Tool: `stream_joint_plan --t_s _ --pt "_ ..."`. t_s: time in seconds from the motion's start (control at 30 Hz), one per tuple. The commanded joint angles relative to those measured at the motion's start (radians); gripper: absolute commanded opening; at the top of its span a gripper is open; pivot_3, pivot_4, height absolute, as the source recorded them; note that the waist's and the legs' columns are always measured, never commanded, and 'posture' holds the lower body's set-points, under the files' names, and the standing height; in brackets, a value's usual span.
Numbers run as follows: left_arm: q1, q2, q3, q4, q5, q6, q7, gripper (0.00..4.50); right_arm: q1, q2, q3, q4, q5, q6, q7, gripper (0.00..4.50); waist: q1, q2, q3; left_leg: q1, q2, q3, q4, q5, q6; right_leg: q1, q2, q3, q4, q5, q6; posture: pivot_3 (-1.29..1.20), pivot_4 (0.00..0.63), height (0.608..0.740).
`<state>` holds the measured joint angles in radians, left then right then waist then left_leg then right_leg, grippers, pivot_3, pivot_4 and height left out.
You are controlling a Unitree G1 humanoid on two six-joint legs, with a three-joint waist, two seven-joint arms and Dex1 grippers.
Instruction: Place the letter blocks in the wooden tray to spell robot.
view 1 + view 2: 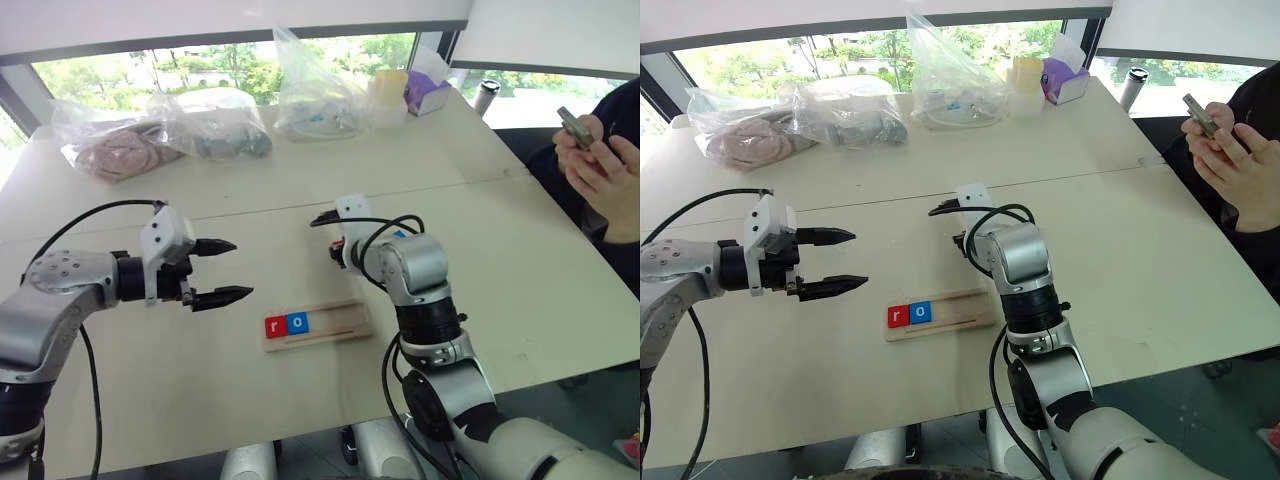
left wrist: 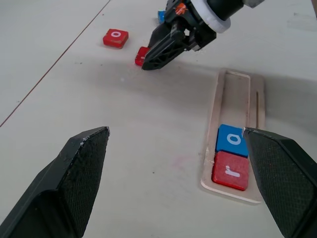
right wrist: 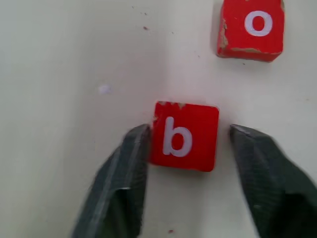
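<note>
My right gripper will put the b block down and grip its top and bottom edges (image 3: pixel 186 105), because a finger beside the b would knock the blue o block.
The wooden tray (image 1: pixel 338 325) lies on the table in front of me. A red r block (image 2: pixel 230 171) and a blue o block (image 2: pixel 232 140) sit side by side at its left end. Beyond the tray my right gripper (image 3: pixel 188 130) points down over a red b block (image 3: pixel 184 136). One finger touches the block's side and the other stands a sliver off the opposite side. A red o block (image 3: pixel 251 27) lies close by, and a blue block (image 2: pixel 161 16) peeks out behind the gripper, its letter hidden. My left gripper (image 1: pixel 240 268) hovers open and empty left of the tray.
Several clear plastic bags (image 1: pixel 160 135) and a yellow container (image 1: pixel 388 95) stand along the table's far edge. A person holding a phone (image 1: pixel 600 165) sits at the right side. The table's near edge runs just on my side of the tray.
</note>
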<state>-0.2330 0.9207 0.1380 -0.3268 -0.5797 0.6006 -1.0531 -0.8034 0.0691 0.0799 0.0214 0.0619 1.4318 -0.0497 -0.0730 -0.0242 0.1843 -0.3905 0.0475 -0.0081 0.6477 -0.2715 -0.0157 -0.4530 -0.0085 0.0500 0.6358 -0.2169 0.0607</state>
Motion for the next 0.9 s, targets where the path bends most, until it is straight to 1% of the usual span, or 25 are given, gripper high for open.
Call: stream_joint_plan --t_s 0.03,0.13,0.2,0.3,0.33,0.4,0.47,0.6,0.7,0.77,0.87,0.9 --pt "0.005 -0.003 0.033 -0.033 -0.010 -0.011 0.012 4.50 0.002 -0.014 0.038 0.005 -0.001 0.004 0.022 1.15 0.001 0.000 0.000 0.000 0.000 0.000 0.000 0.000 0.000 0.000 0.000 0.000 0.000 0.000 0.000 0.00 0.150 0.740" --pt "0.005 -0.007 0.028 -0.033 -0.007 -0.016 0.019 4.50 -0.005 -0.047 0.072 -0.008 -0.001 -0.003 0.045 1.15 0.002 0.000 0.000 0.000 0.000 0.000 0.000 0.000 0.000 0.000 0.000 0.000 0.000 0.000 0.000 0.00 0.150 0.740" --pt "0.005 -0.011 0.023 -0.031 -0.003 -0.020 0.022 4.50 -0.010 -0.072 0.067 -0.033 0.006 0.022 0.061 1.15 0.002 0.000 0.000 0.000 0.000 0.000 0.000 0.000 0.000 0.000 0.000 0.000 0.000 0.000 -0.001 0.00 0.150 0.740" --pt "-0.001 -0.022 0.008 -0.036 -0.008 -0.021 0.012 4.50 -0.014 -0.193 0.013 -0.220 0.057 0.164 0.125 1.15 0.011 0.001 0.000 -0.001 0.000 0.000 0.000 0.000 0.000 0.000 0.000 0.000 0.000 -0.001 0.000 0.00 0.150 0.740" --pt "-0.001 -0.024 0.005 -0.036 -0.011 -0.022 0.006 4.50 0.002 -0.234 0.004 -0.279 0.088 0.181 0.146 1.15 0.014 0.001 0.001 -0.002 0.000 -0.001 0.000 0.000 0.000 0.000 0.000 0.000 -0.001 -0.001 0.000 0.00 0.150 0.740" --pt "-0.007 -0.028 -0.008 -0.027 -0.009 -0.031 -0.014 4.50 0.089 -0.349 -0.069 -0.404 0.231 0.183 0.177 1.15 0.021 0.000 0.000 -0.003 -0.001 0.000 0.000 0.000 0.000 0.000 -0.001 0.000 -0.003 -0.001 0.001 0.00 0.150 0.740" --pt "-0.018 -0.029 -0.014 -0.015 -0.009 -0.041 -0.035 4.50 0.136 -0.461 -0.134 -0.477 0.387 0.183 0.170 1.15 0.025 0.000 0.000 -0.002 -0.001 0.000 0.000 0.000 0.000 0.002 -0.001 0.000 -0.005 -0.002 0.002 0.00 0.150 0.740" --pt "-0.031 -0.023 -0.023 -0.006 -0.014 -0.057 -0.086 4.50 0.164 -0.600 -0.213 -0.492 0.705 0.183 0.011 1.15 0.011 0.000 0.001 -0.001 -0.001 0.002 0.000 -0.001 0.001 0.001 -0.001 0.002 -0.004 -0.003 -0.002 0.00 0.150 0.740" --pt "-0.042 -0.018 -0.031 0.001 -0.004 -0.075 -0.113 4.50 0.213 -0.695 -0.244 -0.471 0.988 0.183 -0.157 1.15 0.003 0.000 0.001 0.000 0.000 0.001 0.000 0.000 0.001 0.001 0.001 0.002 -0.003 -0.003 -0.002 0.00 0.150 0.740" --pt "-0.049 -0.016 -0.034 0.003 0.000 -0.078 -0.122 4.50 0.239 -0.739 -0.258 -0.443 1.166 0.183 -0.279 1.15 0.003 0.000 0.001 0.000 0.000 0.001 0.000 0.000 0.001 0.002 0.001 0.002 -0.003 -0.004 -0.001 0.00 0.150 0.740" --pt "-0.065 -0.019 -0.032 0.008 -0.006 -0.073 -0.122 4.50 0.272 -0.784 -0.261 -0.402 1.385 0.183 -0.458 1.15 0.004 0.000 0.001 0.000 0.000 0.002 0.000 0.000 0.001 0.002 0.001 0.003 -0.003 -0.004 -0.001 0.00 0.150 0.740" --pt "-0.067 -0.020 -0.032 0.009 -0.005 -0.073 -0.122 4.50 0.286 -0.842 -0.216 -0.387 1.519 0.114 -0.556 1.15 0.004 0.000 0.001 0.000 0.000 0.002 0.000 0.000 0.001 0.002 0.000 0.003 -0.003 -0.004 -0.001 0.00 0.150 0.740"
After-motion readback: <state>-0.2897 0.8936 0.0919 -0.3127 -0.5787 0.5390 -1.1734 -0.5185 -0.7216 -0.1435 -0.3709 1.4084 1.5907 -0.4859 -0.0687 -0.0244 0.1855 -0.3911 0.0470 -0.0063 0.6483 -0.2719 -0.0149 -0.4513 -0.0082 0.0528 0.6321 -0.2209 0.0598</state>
